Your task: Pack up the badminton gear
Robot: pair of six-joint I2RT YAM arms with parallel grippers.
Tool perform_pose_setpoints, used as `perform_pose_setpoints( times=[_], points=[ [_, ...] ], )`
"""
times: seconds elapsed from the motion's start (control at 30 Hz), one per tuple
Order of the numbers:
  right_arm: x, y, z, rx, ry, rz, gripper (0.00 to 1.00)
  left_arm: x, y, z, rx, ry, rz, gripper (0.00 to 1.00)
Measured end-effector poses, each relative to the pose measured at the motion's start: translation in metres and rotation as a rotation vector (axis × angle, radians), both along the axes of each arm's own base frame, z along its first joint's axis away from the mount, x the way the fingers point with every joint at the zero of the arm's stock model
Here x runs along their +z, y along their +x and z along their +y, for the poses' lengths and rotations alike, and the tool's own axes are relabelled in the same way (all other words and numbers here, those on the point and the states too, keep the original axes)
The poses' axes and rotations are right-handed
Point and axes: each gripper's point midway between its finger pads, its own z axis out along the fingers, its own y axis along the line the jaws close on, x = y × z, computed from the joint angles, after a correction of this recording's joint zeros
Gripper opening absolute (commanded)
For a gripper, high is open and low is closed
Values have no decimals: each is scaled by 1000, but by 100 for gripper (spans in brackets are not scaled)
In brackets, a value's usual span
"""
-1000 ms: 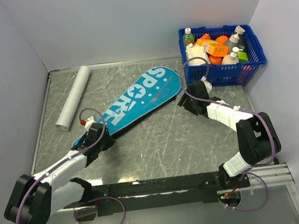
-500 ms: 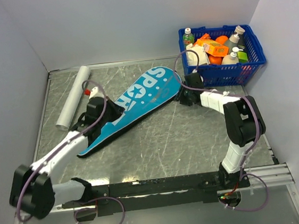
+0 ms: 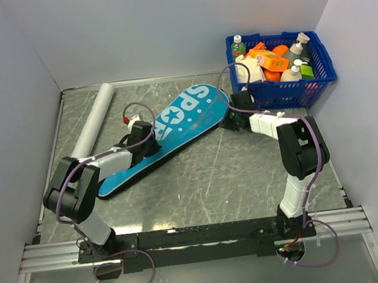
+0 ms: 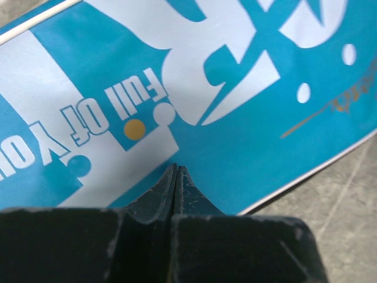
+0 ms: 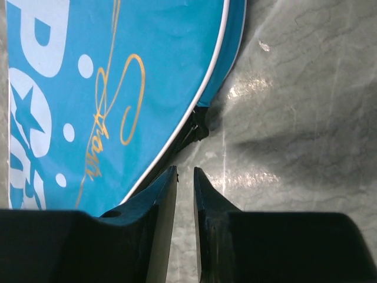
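Observation:
Next, my right gripper pinches the bag's white edge (image 5: 158,154) and pulls the bag's wide end nearer before opening the bag's zipper, because that wide end slants toward the blue basket.
The long teal bag (image 3: 174,126) lettered SPORT lies flat and slantwise on the table, its wide end at the far right. My left gripper (image 3: 154,145) rests over the bag's middle. In the left wrist view its jaws (image 4: 177,169) are shut with nothing between them, tips over the bag's lettering (image 4: 265,118). My right gripper (image 3: 229,120) is at the wide end's right edge. In the right wrist view it (image 5: 184,172) stands a narrow gap open and empty, beside the bag's zipper edge (image 5: 118,88), with the black zipper pull (image 5: 198,131) just ahead. The rackets and the shuttlecock are hidden.
A blue plastic basket (image 3: 319,74) full of bottles and packets stands at the far right corner, close behind my right wrist. A white roll (image 3: 92,123) lies at the far left. Grey walls close the table on three sides.
My left gripper has moved right and farther back, from the bag's narrow end to its middle. My right gripper has moved slightly up to the bag's wide-end edge.

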Motion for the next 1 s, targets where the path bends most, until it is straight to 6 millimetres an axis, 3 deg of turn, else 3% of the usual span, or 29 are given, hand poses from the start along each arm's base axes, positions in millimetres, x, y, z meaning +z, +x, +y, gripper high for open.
perform_pose_setpoints(
  times=[0.17, 0.43, 0.7, 0.83, 1.0],
  points=[
    [1, 3, 2, -11, 11, -13, 27, -11, 3, 1, 9, 13, 9, 1],
    [-7, 1, 7, -8, 29, -57, 57, -17, 8, -2, 4, 0, -14, 1],
    [-7, -6, 36, 1, 68, -100, 59, -21, 4, -3, -8, -28, -42, 1],
    [-15, -14, 44, -45, 80, -86, 57, -21, -2, -4, -21, -45, -43, 1],
    [-17, -11, 52, -122, 94, -100, 54, -23, -8, -5, -39, -62, -37, 1]
  ],
)
